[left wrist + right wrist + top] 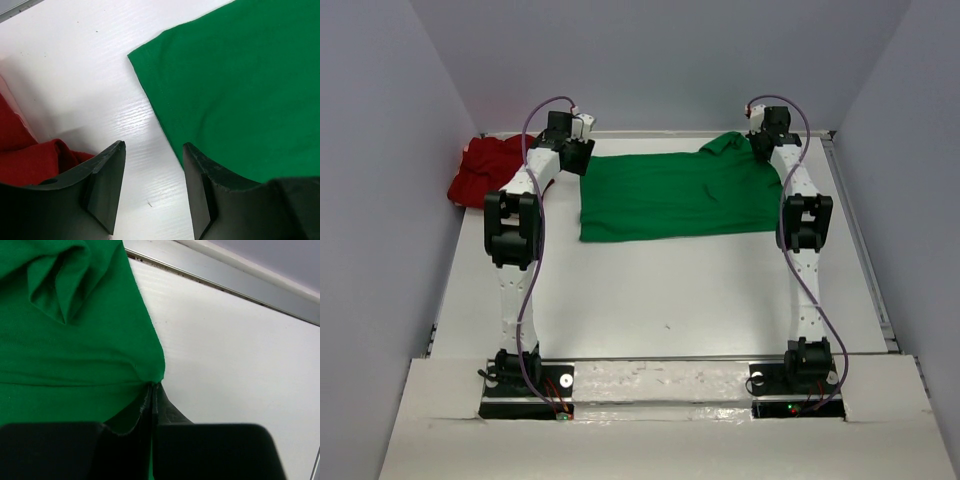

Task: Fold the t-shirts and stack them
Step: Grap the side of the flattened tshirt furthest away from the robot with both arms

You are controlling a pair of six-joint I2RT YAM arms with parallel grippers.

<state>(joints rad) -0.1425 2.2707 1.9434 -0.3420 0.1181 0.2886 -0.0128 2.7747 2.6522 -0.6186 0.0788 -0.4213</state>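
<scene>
The green t-shirt is already held by my right gripper, and my left gripper needs to close on its far corner [591, 159] [139, 61] nearest the red t-shirt.
The bright green t-shirt [670, 195] lies spread flat across the far half of the table, with a bunched sleeve at its far right corner. The deep red t-shirt [485, 170] is crumpled at the far left. My left gripper [582, 150] hovers open beside the green shirt's far left corner. In the left wrist view this gripper [154, 145] has bare table between its fingers, the green t-shirt [240, 90] just to its right and the red t-shirt [30, 160] to its left. My right gripper [154, 386] is shut on the green t-shirt's [75, 350] right edge.
A metal rail [225, 275] runs along the table's far edge, close behind the right gripper. Another rail [860, 240] lines the right side. Grey walls enclose the table on the left, right and back. White table surface [660, 290] lies between the shirt and the arm bases.
</scene>
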